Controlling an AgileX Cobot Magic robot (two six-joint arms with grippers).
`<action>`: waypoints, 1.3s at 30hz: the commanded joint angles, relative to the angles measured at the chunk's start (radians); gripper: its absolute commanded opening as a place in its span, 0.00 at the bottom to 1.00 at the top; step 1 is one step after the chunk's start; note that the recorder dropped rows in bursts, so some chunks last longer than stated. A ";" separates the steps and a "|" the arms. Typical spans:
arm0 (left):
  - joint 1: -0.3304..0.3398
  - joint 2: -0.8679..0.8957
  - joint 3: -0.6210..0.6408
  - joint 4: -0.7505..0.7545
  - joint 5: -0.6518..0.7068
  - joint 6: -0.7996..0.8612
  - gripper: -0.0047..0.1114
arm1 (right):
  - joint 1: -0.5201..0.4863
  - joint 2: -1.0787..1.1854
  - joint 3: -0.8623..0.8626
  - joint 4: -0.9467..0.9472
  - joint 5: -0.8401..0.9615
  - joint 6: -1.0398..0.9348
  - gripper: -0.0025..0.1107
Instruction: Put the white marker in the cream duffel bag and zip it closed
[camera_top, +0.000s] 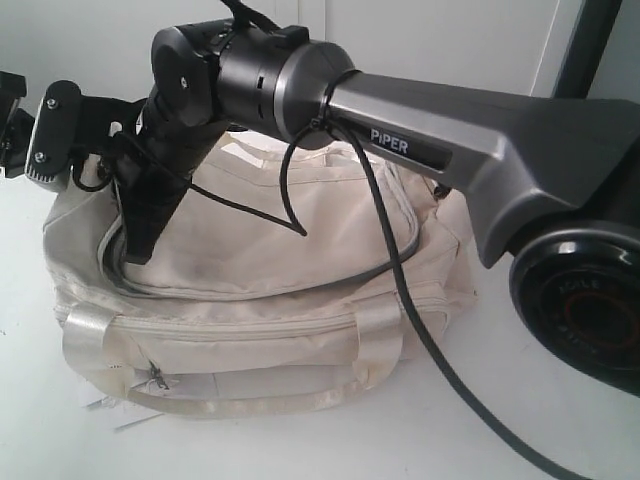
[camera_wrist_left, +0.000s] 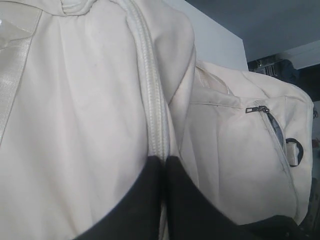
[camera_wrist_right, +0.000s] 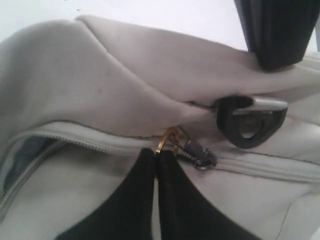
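My left gripper needs to open and take a thicker fold (camera_wrist_left: 151, 105) before my right gripper pulls the gold charm, because it is pinching just a thin edge at the zipper seam.
The cream duffel bag (camera_top: 300, 240) lies on the white table with its front handles toward the camera. My right gripper (camera_wrist_right: 159, 151) reaches across to the bag's left end (camera_top: 135, 250) and is shut on the gold charm (camera_wrist_right: 167, 137) of the top zipper, next to a black D-ring (camera_wrist_right: 247, 122). On one side of the slider the zipper (camera_wrist_right: 30, 150) gapes onto a dark inside; on the other side it is closed (camera_wrist_right: 270, 167). My left gripper (camera_wrist_left: 162, 159) is shut on the bag's fabric along a zipper seam (camera_wrist_left: 150, 90), and its fingers (camera_wrist_right: 274, 45) pinch a fold there. The white marker is out of view.
The right arm (camera_top: 430, 110) spans the foreground above the bag, and its black cable (camera_top: 420, 330) trails over the bag to the table (camera_top: 520, 430). A side pocket zipper (camera_wrist_left: 260, 109) and another D-ring (camera_wrist_left: 295, 150) show at the bag's end. A white paper tag (camera_top: 100, 405) lies by the front strap.
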 joint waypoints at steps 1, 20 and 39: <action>0.002 -0.002 0.003 -0.028 0.006 0.009 0.04 | 0.000 -0.013 -0.003 0.068 0.018 -0.016 0.02; 0.002 -0.004 0.001 -0.030 -0.006 0.041 0.04 | -0.002 -0.057 -0.003 0.064 -0.069 0.374 0.02; 0.041 0.000 -0.059 -0.035 -0.067 0.026 0.71 | 0.000 -0.049 -0.003 0.071 -0.062 0.363 0.02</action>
